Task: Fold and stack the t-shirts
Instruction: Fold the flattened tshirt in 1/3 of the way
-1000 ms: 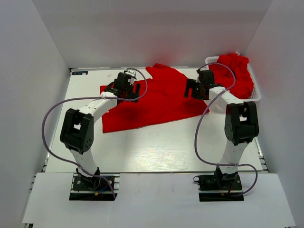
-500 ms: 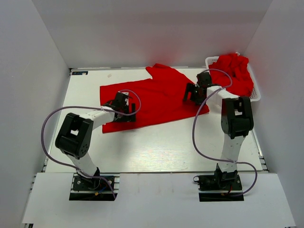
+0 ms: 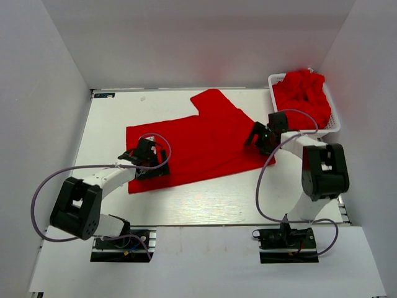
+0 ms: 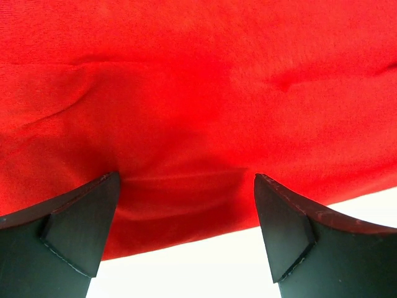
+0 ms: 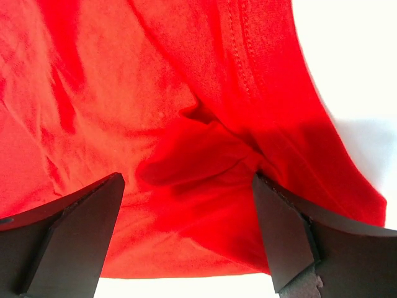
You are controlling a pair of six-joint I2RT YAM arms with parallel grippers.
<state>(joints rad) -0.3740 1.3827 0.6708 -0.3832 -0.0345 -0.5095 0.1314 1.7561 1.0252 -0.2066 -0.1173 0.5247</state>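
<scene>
Next, the left gripper closes on the far corner point(image 3: 128, 128) of the spread red t-shirt, at its end away from the white basket.
One red t-shirt point(image 3: 201, 139) lies spread flat across the middle of the table. My left gripper point(image 3: 149, 162) is low over its near left corner, open, with the hem and white table between its fingers point(image 4: 80, 230). My right gripper point(image 3: 259, 138) is low over the shirt's right edge, open, straddling a small bunched fold point(image 5: 195, 158). More red t-shirts point(image 3: 303, 98) are heaped in the white basket point(image 3: 335, 126) at the back right. In the wrist views each gripper, left point(image 4: 186, 180) and right point(image 5: 186, 180), has cloth under it and nothing pinched.
The basket stands against the right wall. White walls enclose the table on three sides. Purple cables loop from both arms. Bare table point(image 3: 211, 198) shows between the shirt's near hem and the arm bases.
Both grippers have moved from the shirt's far part toward the near side, staying open. The shirt has shifted nearer and lies flatter, its left corner closer to the front.
</scene>
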